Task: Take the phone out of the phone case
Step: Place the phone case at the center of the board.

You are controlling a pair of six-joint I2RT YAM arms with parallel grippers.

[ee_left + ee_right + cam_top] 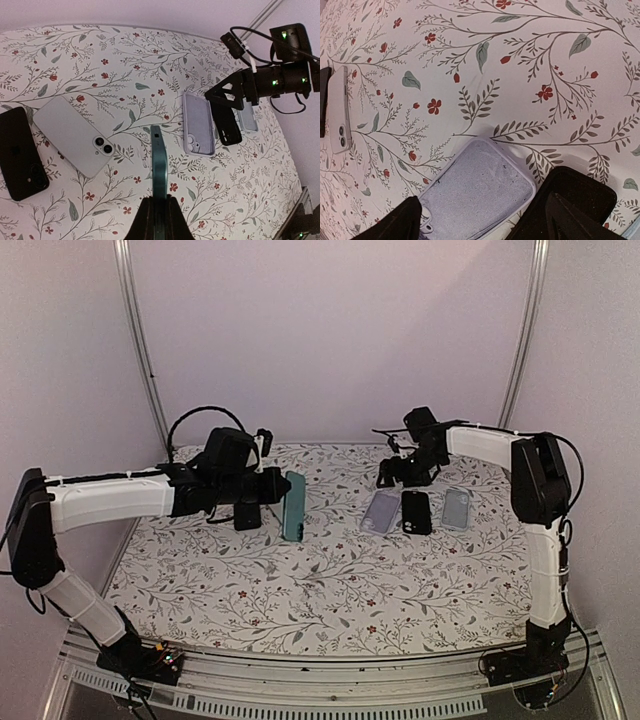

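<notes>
Next, my left gripper lays the teal phone flat on the tablecloth (pixel 268 557) just in front of the black and white phones.
My left gripper (pixel 268 490) is shut on a teal phone or phone case and holds it on edge above the table. In the left wrist view the teal object (pixel 159 160) stands edge-on between my fingers (pixel 145 220). I cannot tell whether it is a phone, a case with a phone inside or just a case. My right gripper (pixel 398 472) is open and empty, hovering over an empty lavender case (pixel 480 192) that lies open side up between its fingertips (pixel 402 220). A white phone (pixel 75 135) and a black phone (pixel 20 152) lie camera side up on the left.
An empty black case (pixel 416 511) lies beside the lavender case (pixel 380 511), and a pale blue case (pixel 456 507) lies right of it. The floral tablecloth (pixel 330 590) covers the table. The white phone also shows at the left of the right wrist view (pixel 340 107).
</notes>
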